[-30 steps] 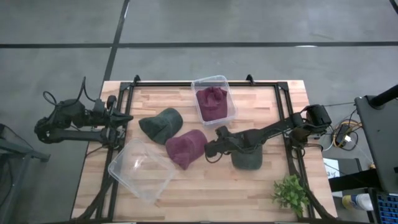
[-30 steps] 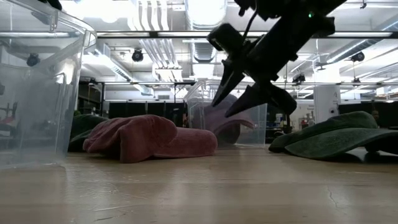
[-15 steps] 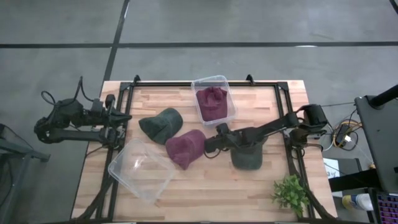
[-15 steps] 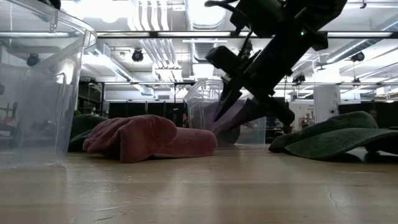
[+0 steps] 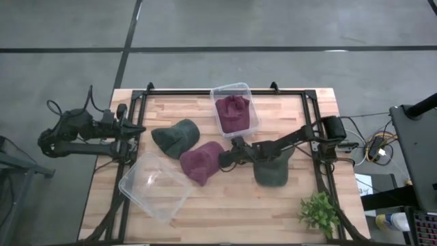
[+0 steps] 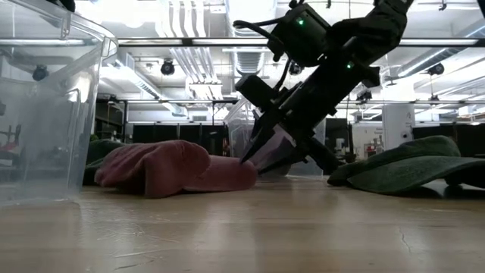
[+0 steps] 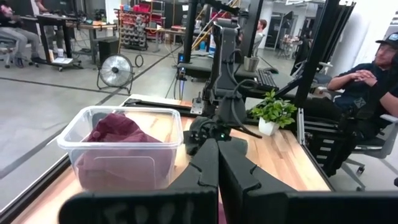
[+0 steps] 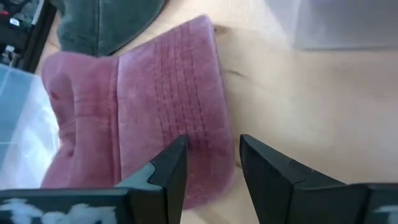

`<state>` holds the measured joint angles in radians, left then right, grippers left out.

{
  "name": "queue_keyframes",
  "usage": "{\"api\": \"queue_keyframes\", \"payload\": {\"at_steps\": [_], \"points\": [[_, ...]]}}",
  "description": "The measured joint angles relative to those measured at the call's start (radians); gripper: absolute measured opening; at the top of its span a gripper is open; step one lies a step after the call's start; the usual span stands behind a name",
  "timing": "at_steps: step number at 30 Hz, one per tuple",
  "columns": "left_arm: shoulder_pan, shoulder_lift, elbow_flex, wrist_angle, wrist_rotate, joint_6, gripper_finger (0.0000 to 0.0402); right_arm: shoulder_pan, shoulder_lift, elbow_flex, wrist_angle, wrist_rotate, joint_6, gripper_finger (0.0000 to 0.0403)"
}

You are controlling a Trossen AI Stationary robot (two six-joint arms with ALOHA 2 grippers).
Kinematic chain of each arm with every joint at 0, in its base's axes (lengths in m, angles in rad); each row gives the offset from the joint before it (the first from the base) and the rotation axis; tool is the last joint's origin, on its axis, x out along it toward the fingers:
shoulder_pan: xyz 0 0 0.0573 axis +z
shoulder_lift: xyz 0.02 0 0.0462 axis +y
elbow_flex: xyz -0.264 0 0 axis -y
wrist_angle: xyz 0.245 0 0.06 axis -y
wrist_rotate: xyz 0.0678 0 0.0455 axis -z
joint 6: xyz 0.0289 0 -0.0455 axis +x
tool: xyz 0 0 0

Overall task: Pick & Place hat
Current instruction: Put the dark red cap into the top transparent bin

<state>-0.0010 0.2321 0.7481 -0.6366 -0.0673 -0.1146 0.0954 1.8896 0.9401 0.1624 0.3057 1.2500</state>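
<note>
The fingers of my right gripper should close on the near end of the maroon hat's stitched front edge [image 5: 218, 164] [image 8: 225, 174], the end toward the empty clear bin.
A maroon hat [image 5: 200, 162] [image 6: 167, 167] [image 8: 143, 106] lies flat at the table's middle. My right gripper [image 5: 222, 162] [image 6: 254, 162] [image 8: 211, 152] is open and low at the hat's right edge. A green hat [image 5: 176, 137] [image 8: 106, 25] rests on the table just left of the maroon hat and farther back. Another dark green hat [image 5: 272, 174] [image 6: 402, 171] lies under my right arm. My left gripper [image 5: 141, 128] [image 7: 217, 149] is shut and waits at the table's left edge. My right gripper meets the maroon hat at its stitched brim [image 8: 199, 124], slanting down from the table's right. One finger [image 8: 171, 165] is over the brim and the other [image 8: 261, 162] is over bare wood beside the brim's edge. The hat lies flat on the table.
A clear bin [image 5: 232, 87] [image 7: 124, 112] holding a maroon hat stands at the far middle. An empty clear bin [image 5: 124, 182] [image 6: 45, 106] sits tilted at the near left. A small plant [image 5: 319, 212] stands at the near right corner. People sit beyond the table.
My right gripper has moved toward the table's left and down, from above the wood beside the dark green hat to the maroon hat's right edge, staying open. The maroon hat has been nudged slightly toward the left.
</note>
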Motion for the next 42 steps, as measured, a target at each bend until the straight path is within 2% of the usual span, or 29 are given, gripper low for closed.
{"api": "queue_keyframes", "payload": {"at_steps": [13, 26, 37, 42], "points": [[0.000, 0.002, -0.001, 0.000, 0.003, 0.002, 0.0000, -0.021, -0.005, -0.009, 0.020, -0.013, -0.037, 0.0141], [0.000, 0.002, -0.001, -0.001, 0.003, 0.003, 0.0000, -0.022, -0.005, -0.009, 0.135, -0.124, -0.131, 0.0124], [0.000, 0.002, -0.001, 0.000, 0.003, 0.003, 0.0000, -0.018, -0.005, -0.009, 0.020, -0.116, -0.106, 0.0110], [0.000, 0.002, -0.001, -0.001, 0.003, 0.003, 0.0000, -0.013, -0.005, -0.009, 0.001, -0.018, -0.094, 0.0113]]}}
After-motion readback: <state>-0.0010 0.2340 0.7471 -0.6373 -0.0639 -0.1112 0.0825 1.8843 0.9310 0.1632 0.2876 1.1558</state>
